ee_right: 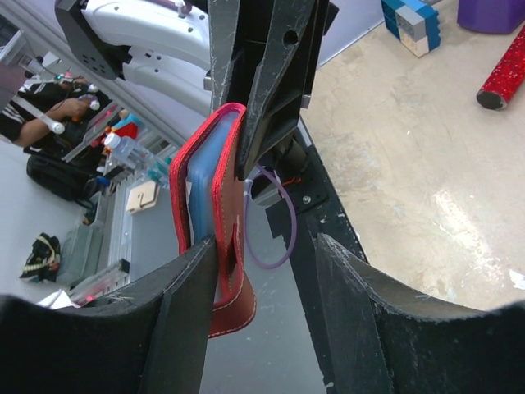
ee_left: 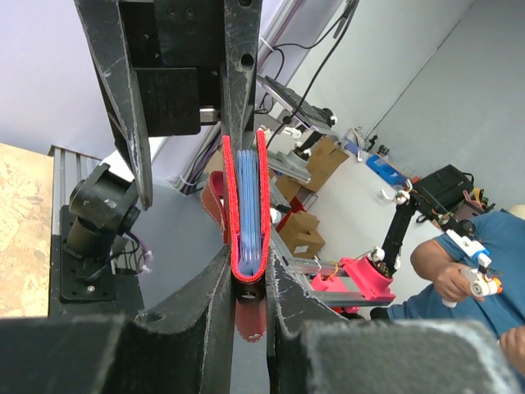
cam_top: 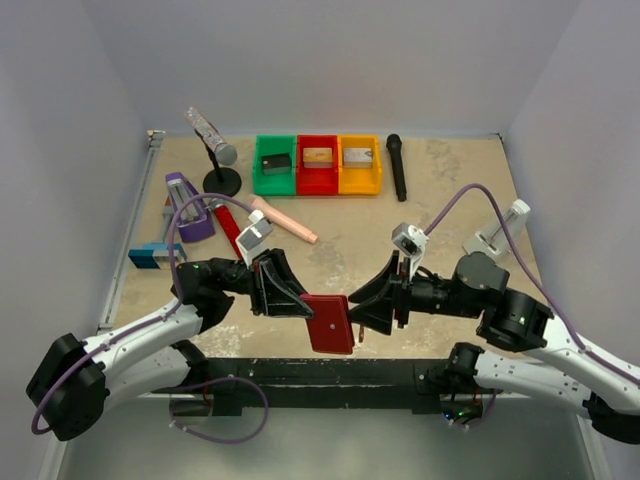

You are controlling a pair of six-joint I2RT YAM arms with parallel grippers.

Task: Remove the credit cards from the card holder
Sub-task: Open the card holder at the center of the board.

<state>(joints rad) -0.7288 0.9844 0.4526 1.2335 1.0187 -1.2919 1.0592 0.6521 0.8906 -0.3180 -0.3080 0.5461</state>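
Note:
The card holder is folded shut over its pale blue pockets, so one red cover alone (ee_right: pixel 233 217) needs pinching and pulling open by my right gripper before it reaches the cards.
The dark red card holder (cam_top: pixel 330 322) hangs in the air over the table's near edge, folded shut. My left gripper (ee_left: pixel 248 287) is shut on its upper left corner, and the pale blue pockets (ee_left: pixel 248 205) show between the red covers. No credit cards show apart from the pockets; they are hidden inside. My right gripper (ee_right: pixel 267 242) is open. Its left finger (ee_right: pixel 184 312) sits against the card holder (ee_right: pixel 205 197), whose red tab (ee_right: pixel 234 308) hangs into the gap. Its right finger stands well apart. In the top view the right gripper (cam_top: pixel 366 305) meets the holder from the right.
Green (cam_top: pixel 274 165), red (cam_top: pixel 318 165) and yellow (cam_top: pixel 360 165) bins stand at the back with blocks inside. A black microphone (cam_top: pixel 397 167) lies beside them and a silver microphone on a stand (cam_top: pixel 215 150) is at the back left. A purple object (cam_top: pixel 187 208), a pink stick (cam_top: pixel 285 222) and a blue block (cam_top: pixel 150 255) lie on the left.

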